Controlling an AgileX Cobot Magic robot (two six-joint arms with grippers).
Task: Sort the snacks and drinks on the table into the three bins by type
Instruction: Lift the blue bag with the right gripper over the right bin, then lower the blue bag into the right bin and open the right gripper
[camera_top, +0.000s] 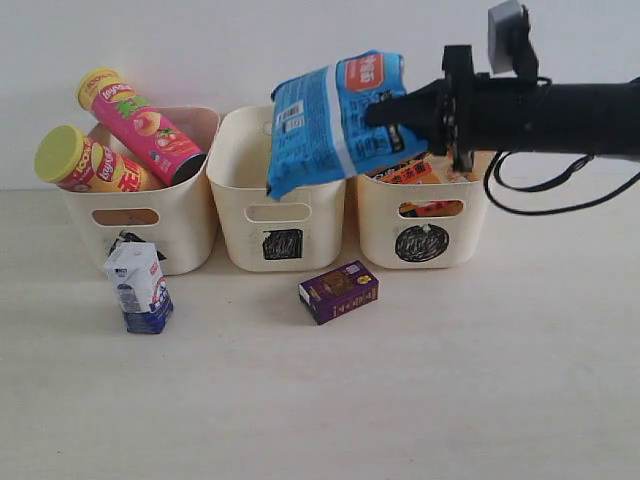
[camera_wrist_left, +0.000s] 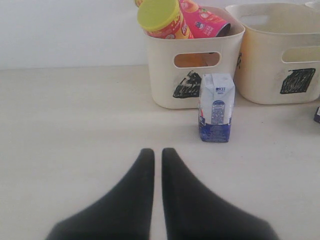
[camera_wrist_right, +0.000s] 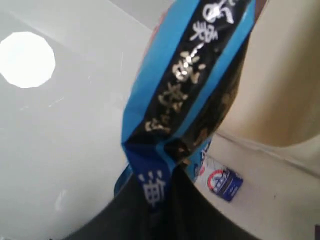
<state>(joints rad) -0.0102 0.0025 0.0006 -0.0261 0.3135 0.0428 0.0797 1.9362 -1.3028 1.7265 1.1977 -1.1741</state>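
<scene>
The blue noodle packet will go down on the orange packet in the circle-marked bin (camera_top: 438, 147) from my right gripper.
My right gripper (camera_top: 388, 110) is shut on one end of the blue noodle packet (camera_top: 325, 120), holding it in the air above the square-marked middle bin (camera_top: 283, 215) and the circle-marked right bin (camera_top: 420, 235). An orange packet (camera_top: 410, 172) lies in the right bin. The pink tube (camera_top: 140, 125) and the yellow-red tube (camera_top: 85, 163) lean in the triangle-marked left bin (camera_top: 140, 225). The white carton (camera_top: 138, 287) stands before the left bin, and the purple carton (camera_top: 339, 291) lies before the middle bin. My left gripper (camera_wrist_left: 157, 152) is shut and empty, low over the table, short of the white carton (camera_wrist_left: 216, 107).
The bins stand in a row against the white back wall. A black cable (camera_top: 540, 190) hangs from the right arm beside the right bin. Bare table (camera_top: 450, 380) stretches in front of the cartons.
</scene>
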